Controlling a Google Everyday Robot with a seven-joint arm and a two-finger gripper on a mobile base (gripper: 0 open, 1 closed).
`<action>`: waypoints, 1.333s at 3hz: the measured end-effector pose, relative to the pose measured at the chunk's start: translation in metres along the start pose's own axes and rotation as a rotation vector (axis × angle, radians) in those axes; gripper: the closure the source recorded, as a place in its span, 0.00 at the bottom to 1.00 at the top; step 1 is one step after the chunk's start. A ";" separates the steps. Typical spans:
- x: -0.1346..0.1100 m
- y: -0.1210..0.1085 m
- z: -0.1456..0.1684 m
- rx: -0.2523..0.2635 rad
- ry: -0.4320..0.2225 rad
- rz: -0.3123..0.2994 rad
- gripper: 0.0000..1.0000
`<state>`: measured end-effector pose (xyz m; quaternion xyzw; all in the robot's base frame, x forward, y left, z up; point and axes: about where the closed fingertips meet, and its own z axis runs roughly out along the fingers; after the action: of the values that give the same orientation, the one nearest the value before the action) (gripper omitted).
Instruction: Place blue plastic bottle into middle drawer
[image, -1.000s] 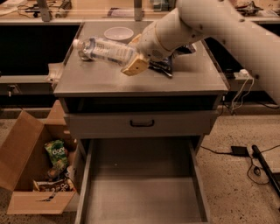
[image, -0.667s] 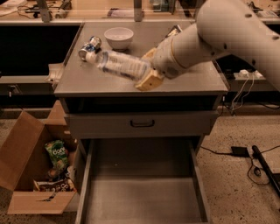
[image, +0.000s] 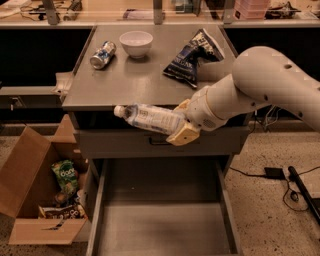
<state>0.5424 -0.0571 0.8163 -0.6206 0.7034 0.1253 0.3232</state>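
Observation:
Next, I let go of the plastic bottle with my gripper on the middle drawer's bare bottom, just off centre (image: 183, 211) toward the cables.
My gripper (image: 181, 126) is shut on the plastic bottle (image: 148, 118), a clear bottle with a white cap and pale label. It holds the bottle lying sideways, cap to the left, in front of the cabinet's front edge and above the open middle drawer (image: 162, 220). The drawer is pulled out at the bottom of the view, grey, with a flat bare floor and low side walls. The white arm reaches in from the right.
On the cabinet top (image: 100, 87) stand a blue-and-silver can (image: 102, 54), a white bowl (image: 136, 43) and a dark chip bag (image: 194, 56). A closed drawer front with a handle (image: 160, 142) is above the open drawer. A cardboard box (image: 42, 195) with snacks stands at the left. Cables lie on the floor at the right.
The gripper has carried the bottle off the cabinet top, forward and down, to in front of the cabinet above the open drawer. The chip bag, once hidden by the arm, now shows.

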 end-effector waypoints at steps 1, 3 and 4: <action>0.000 0.000 0.000 0.000 0.000 0.001 1.00; 0.076 0.040 0.038 -0.059 -0.013 0.129 1.00; 0.143 0.085 0.057 -0.094 -0.006 0.249 1.00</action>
<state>0.4756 -0.1209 0.6669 -0.5427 0.7672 0.1992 0.2776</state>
